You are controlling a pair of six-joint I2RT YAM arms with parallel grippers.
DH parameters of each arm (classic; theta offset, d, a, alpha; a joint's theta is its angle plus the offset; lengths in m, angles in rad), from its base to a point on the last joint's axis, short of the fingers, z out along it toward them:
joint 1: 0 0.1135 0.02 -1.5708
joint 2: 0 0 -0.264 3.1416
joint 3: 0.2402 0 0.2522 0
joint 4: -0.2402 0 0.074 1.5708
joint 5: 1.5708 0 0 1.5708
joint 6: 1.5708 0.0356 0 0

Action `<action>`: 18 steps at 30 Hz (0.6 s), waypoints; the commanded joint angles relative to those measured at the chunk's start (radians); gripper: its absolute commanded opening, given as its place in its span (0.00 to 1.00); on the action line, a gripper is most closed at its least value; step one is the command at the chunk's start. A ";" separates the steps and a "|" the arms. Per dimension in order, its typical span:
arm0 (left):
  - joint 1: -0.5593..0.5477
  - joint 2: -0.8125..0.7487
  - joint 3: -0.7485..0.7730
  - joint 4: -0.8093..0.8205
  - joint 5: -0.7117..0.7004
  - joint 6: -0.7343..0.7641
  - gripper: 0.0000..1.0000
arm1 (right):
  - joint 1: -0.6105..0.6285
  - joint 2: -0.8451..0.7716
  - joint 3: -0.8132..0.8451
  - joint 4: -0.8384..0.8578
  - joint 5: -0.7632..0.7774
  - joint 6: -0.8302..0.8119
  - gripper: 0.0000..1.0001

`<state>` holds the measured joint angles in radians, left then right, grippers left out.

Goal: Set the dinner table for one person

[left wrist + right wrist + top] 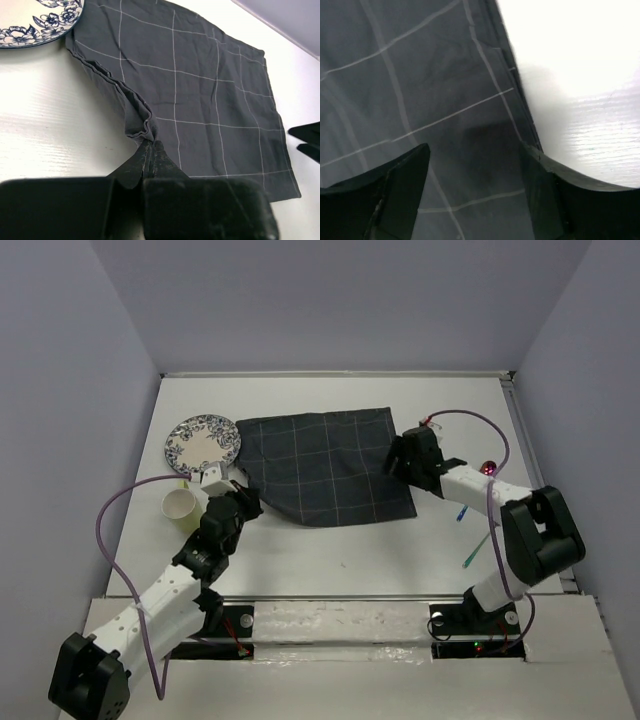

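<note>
The near corner (414,516) of the dark grey placemat, on the green utensil's side, is the next place my right gripper needs to go to and close.
A dark grey checked placemat (325,465) lies spread on the white dinner table (340,550). My left gripper (247,498) is shut on the placemat's near left edge, which bunches into folds at my fingertips (150,145). My right gripper (395,462) is open just over the placemat's right edge (470,115), one finger (405,170) over the cloth and the other near the border. A blue-and-white floral plate (203,441) sits at the placemat's far left corner and shows in the left wrist view (40,20). A cream cup (180,505) stands left of my left arm.
Thin blue and green utensils (468,535), the blue one a spoon with a shiny red bowl (489,467), lie on the table at the right, beside my right arm. Grey walls close in the table on three sides.
</note>
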<state>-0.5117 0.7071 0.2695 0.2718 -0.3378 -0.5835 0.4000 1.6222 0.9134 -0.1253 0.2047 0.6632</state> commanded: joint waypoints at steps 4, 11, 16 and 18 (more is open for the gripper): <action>-0.007 -0.046 -0.004 0.037 0.006 0.025 0.00 | 0.000 -0.333 -0.241 -0.057 0.028 0.084 0.65; -0.011 -0.058 -0.009 0.050 0.020 0.027 0.00 | 0.000 -0.444 -0.442 -0.073 0.039 0.193 0.50; -0.010 -0.052 -0.010 0.053 0.034 0.028 0.00 | 0.000 -0.418 -0.441 -0.062 0.068 0.219 0.51; -0.010 -0.054 -0.016 0.058 0.034 0.028 0.00 | 0.000 -0.389 -0.435 -0.047 0.076 0.222 0.52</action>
<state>-0.5163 0.6590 0.2691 0.2726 -0.3058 -0.5755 0.4000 1.1927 0.4702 -0.1883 0.2333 0.8497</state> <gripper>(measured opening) 0.014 0.509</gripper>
